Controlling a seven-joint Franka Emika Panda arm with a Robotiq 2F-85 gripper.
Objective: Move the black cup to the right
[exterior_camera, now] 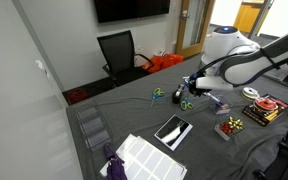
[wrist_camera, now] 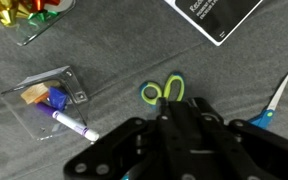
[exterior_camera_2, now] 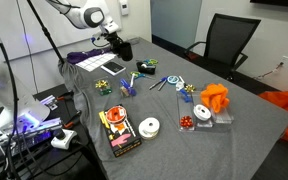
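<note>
Next, I release the black cup from my gripper on the table (exterior_camera: 229,93), in the spot between the clear box and the white ribbon spools.
The black cup (exterior_camera_2: 124,49) is a small dark cylinder hanging at the tip of my gripper (exterior_camera_2: 118,44), above the grey table near its far end. In an exterior view my gripper (exterior_camera: 190,88) hovers over the scissors. In the wrist view the gripper (wrist_camera: 184,118) fills the lower middle as a black mass with its fingers drawn together. The cup cannot be told apart from the fingers there. Green-handled scissors (wrist_camera: 164,92) lie just beyond the fingertips.
A flat black white-edged slab (wrist_camera: 216,15) and a white grid-patterned board (exterior_camera: 149,158) lie on the table. Blue scissors (wrist_camera: 274,100), a clear box with a marker (wrist_camera: 49,98), gift bows and an orange object (exterior_camera_2: 216,97) are scattered about. A black chair (exterior_camera: 119,50) stands behind.
</note>
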